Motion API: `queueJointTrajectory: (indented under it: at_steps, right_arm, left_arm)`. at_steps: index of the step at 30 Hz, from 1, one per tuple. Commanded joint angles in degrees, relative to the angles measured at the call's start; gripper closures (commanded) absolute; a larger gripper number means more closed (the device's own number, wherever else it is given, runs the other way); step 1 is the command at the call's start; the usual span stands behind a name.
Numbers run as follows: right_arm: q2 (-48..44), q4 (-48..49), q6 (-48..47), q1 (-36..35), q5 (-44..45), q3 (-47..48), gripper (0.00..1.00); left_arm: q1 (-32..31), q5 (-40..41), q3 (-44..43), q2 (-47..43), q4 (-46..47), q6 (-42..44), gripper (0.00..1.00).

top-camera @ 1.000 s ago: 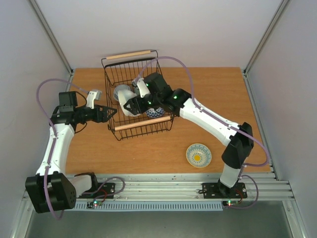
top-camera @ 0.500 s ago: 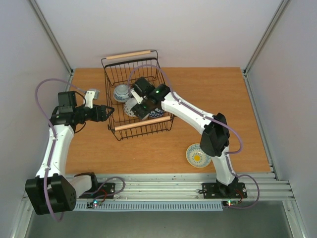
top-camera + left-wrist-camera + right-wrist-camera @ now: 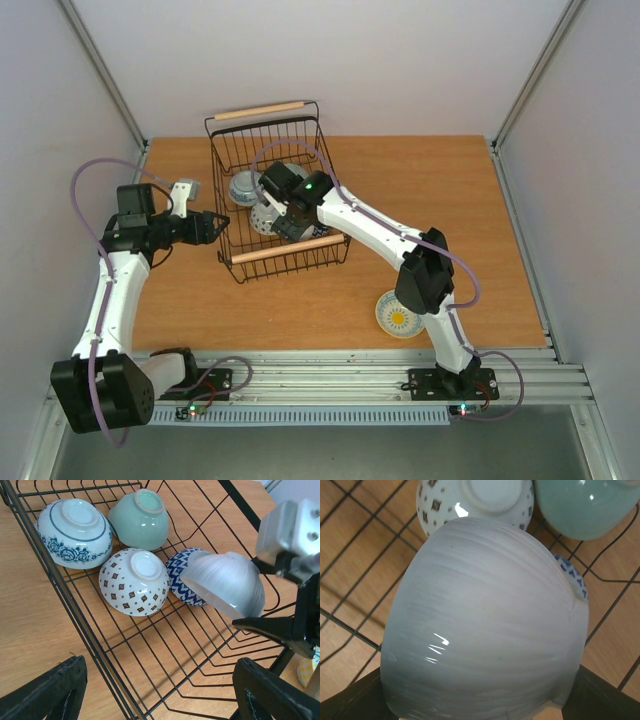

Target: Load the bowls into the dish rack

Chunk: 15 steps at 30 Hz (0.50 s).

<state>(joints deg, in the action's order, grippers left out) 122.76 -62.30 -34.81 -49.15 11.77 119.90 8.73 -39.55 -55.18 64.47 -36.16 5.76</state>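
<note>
Next, my right gripper lets go of the pale grey-white bowl between the blue zigzag bowl and the rack's near wooden handle (image 3: 326, 244).
The black wire dish rack (image 3: 213, 150) stands at the table's back left. Four bowls lie upside down in it: a blue-and-white floral one (image 3: 75, 532), a mint green one (image 3: 140, 520), a white one with brown diamonds (image 3: 134, 581) and a blue zigzag one (image 3: 182, 575). My right gripper (image 3: 283, 218) is inside the rack, shut on a pale grey-white bowl (image 3: 225, 587), tilted just above the zigzag bowl; this bowl fills the right wrist view (image 3: 485, 620). My left gripper (image 3: 222, 227) is open and empty at the rack's left side. A cream bowl with a yellow inside (image 3: 401, 313) sits on the table.
The rack's wooden handles run along its far edge (image 3: 262, 110) and near edge (image 3: 288, 249). The right arm's elbow (image 3: 425, 280) hangs close above the cream bowl. Grey walls close in the table on the left, back and right.
My right arm has folded and carried the grey-white bowl slightly rightward and lower inside the rack, next to the bowls there. The left arm has barely moved.
</note>
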Motion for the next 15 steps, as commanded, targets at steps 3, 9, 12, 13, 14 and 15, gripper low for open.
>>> queueJointTrajectory:
  at_steps: [3, 9, 12, 13, 14, 15]
  right_arm:
    - [0.17, -3.86, -2.68, -1.09, 5.39, 1.92, 0.99]
    - [0.21, -5.63, -3.32, -1.15, 9.98, 1.71, 0.99]
    - [0.97, -5.75, -3.79, -1.11, 10.99, 2.1, 0.99]
    - [1.39, -5.8, -3.9, -1.08, 11.29, 2.36, 0.99]
    - [1.88, -5.65, -4.06, -1.12, 11.95, 2.69, 0.99]
    - [2.32, -5.09, -4.31, -1.13, 13.04, 2.85, 0.99]
  left_arm:
    - [0.32, 0.37, -0.9, -0.57, 2.67, -0.44, 0.2]
    - [0.32, 0.35, -0.9, -0.57, 2.67, -0.42, 0.19]
    - [0.32, 0.35, -0.9, -0.57, 2.74, -0.4, 0.19]
    - [0.32, 0.35, -0.9, -0.57, 2.71, -0.43, 0.19]
    - [0.32, 0.47, -0.87, -0.61, 2.7, -0.41, 0.19]
    - [0.32, 0.56, -0.85, -0.65, 2.72, -0.4, 0.19]
